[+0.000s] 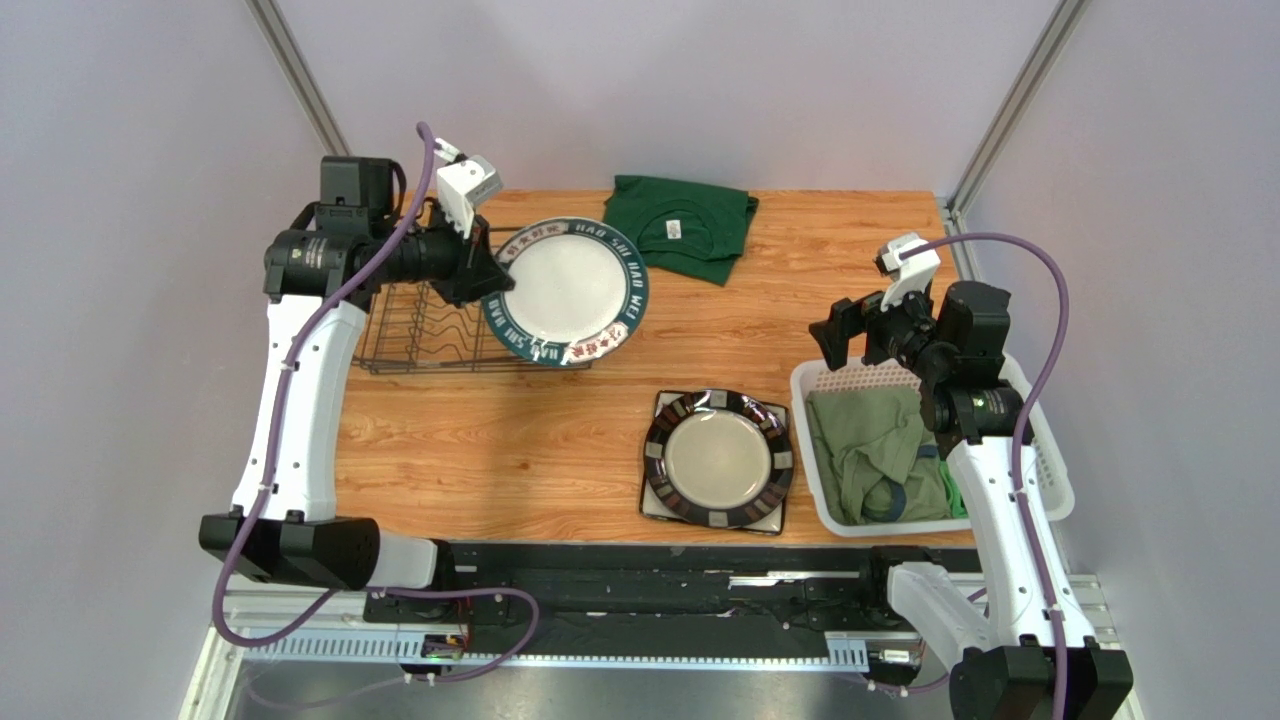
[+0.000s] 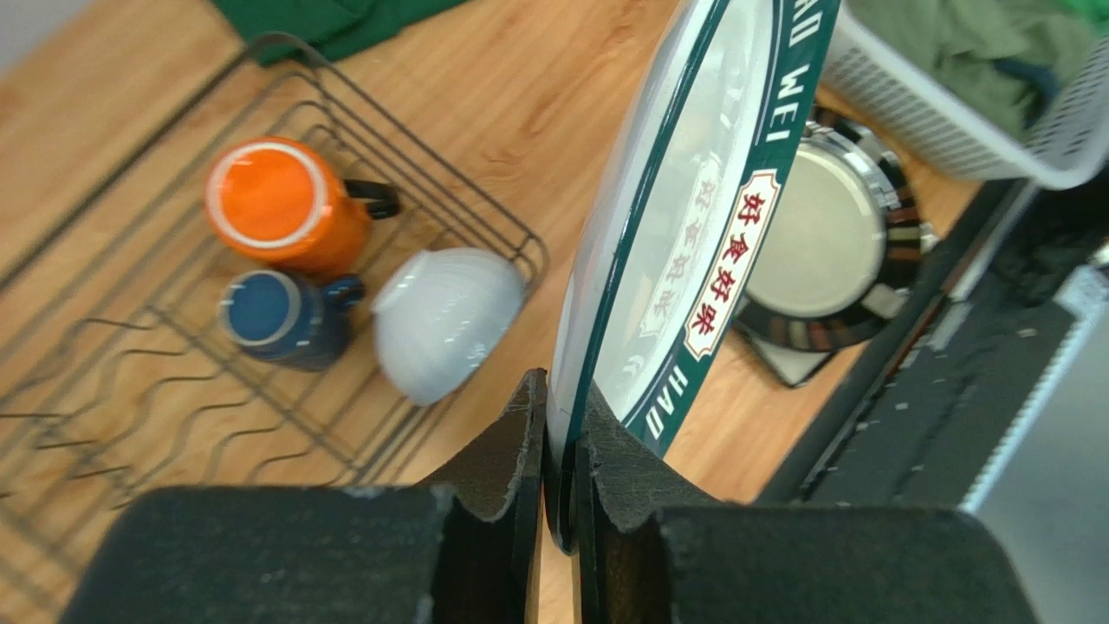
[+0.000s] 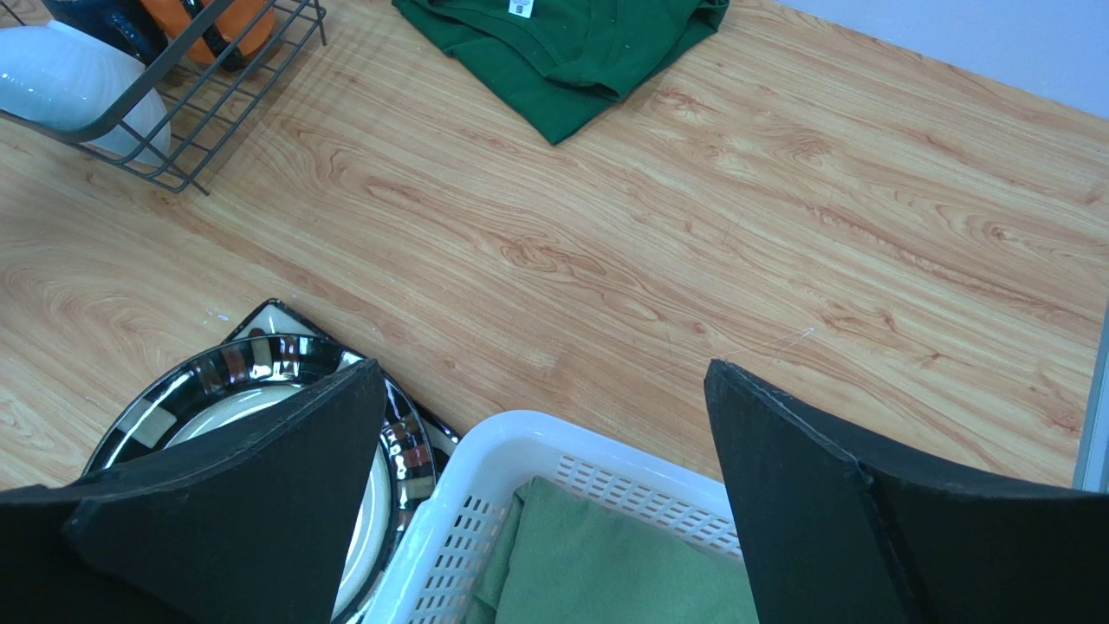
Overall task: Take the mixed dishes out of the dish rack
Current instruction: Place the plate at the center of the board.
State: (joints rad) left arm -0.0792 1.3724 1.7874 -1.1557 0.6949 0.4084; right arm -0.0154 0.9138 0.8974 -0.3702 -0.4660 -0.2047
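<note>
Next, my left gripper sets the green-rimmed round plate down on top of the dark-rimmed plate with the cream centre (image 1: 714, 444) (image 2: 812, 224) and lets go. The round plate is held beside the dish rack.
My left gripper (image 1: 489, 285) (image 2: 560, 390) is shut on the edge of the round plate (image 1: 571, 293) (image 2: 677, 221), dark green rim and white centre, held in the air just right of the dish rack (image 1: 413, 323) (image 2: 430, 143). The rack holds an orange mug (image 2: 280, 202), a dark blue mug (image 2: 273, 316) and a small white bowl (image 2: 443, 323), all upside down. A round dark-rimmed plate with a cream centre (image 1: 718, 462) (image 3: 260, 377) lies on a square plate on the table. My right gripper (image 1: 864, 323) (image 3: 544, 371) is open and empty above the white basket's far-left corner.
A white slatted laundry basket (image 1: 1052, 480) (image 3: 560, 442) with green cloth stands at the right, close to the square plate. A folded dark green shirt (image 1: 684, 225) (image 3: 573, 52) lies at the back middle. The table's front edge borders the arm bases.
</note>
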